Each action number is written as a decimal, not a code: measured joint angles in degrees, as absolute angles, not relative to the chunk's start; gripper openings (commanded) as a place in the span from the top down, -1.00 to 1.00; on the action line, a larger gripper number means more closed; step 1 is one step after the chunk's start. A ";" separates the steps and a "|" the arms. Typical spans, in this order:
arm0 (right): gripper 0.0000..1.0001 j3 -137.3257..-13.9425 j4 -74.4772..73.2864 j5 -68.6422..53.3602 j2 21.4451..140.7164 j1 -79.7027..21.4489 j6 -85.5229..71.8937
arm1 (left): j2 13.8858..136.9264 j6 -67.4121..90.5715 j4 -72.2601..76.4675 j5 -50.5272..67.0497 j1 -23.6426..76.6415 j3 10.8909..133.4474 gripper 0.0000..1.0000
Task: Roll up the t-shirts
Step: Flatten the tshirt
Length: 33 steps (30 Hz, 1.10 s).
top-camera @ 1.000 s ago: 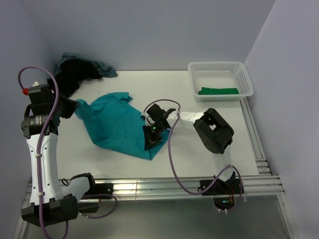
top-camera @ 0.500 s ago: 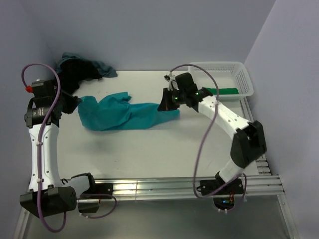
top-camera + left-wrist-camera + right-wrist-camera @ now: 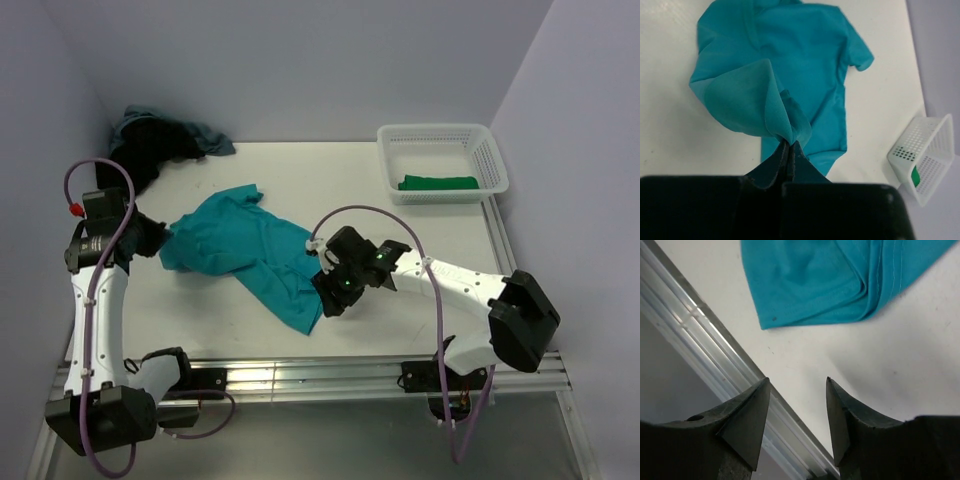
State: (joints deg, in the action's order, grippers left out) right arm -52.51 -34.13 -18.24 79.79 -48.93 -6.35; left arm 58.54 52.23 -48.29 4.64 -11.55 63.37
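My right gripper will close on the folded stitched hem (image 3: 306,287) (image 3: 874,277) of the teal t-shirt, slightly farther outward than the near corner of the shirt.
A bright teal t-shirt (image 3: 250,255) lies crumpled across the left middle of the table. My left gripper (image 3: 153,240) is shut on a pinched fold at its left edge (image 3: 788,141), with the cloth (image 3: 805,60) fanning out beyond the fingers. My right gripper (image 3: 324,298) stands open just right of the shirt's near corner (image 3: 830,280), low over bare table, with nothing between its jaws (image 3: 797,382). A green t-shirt (image 3: 438,183) lies in the white basket (image 3: 495,160). Black and dusty blue t-shirts (image 3: 160,142) are heaped at the back left.
The aluminium rail (image 3: 330,372) along the table's near edge runs right below the right gripper (image 3: 700,330). The basket (image 3: 935,145) stands at the back right corner. Walls close the table on the left, back and right.
The right gripper rose from the shirt in the middle of the table, shifted to the right and opened. The left gripper came slightly nearer, still pinching.
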 measured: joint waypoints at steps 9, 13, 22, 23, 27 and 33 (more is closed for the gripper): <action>-0.15 -58.98 -29.45 -22.90 87.35 -46.85 -13.06 | 55.90 51.66 -50.43 3.01 -11.55 60.64 0.99; -0.06 -65.23 -28.99 -20.49 98.19 -46.85 -14.72 | 55.05 51.24 -51.35 2.61 -11.55 60.64 0.99; 0.15 -76.31 -30.20 -14.59 107.13 -46.83 -17.06 | 54.15 50.24 -53.04 2.59 -11.55 60.66 0.99; 0.15 -77.06 -30.28 -14.35 107.24 -46.83 -17.12 | 54.15 50.22 -53.25 2.61 -11.55 60.66 0.99; 0.15 -78.48 -30.48 -13.98 107.74 -46.83 -17.12 | 54.26 50.02 -53.47 2.61 -11.55 60.66 0.99; 0.17 -75.18 -30.74 -13.67 107.09 -46.98 -16.51 | 55.86 49.65 -53.47 2.50 -11.55 61.47 0.99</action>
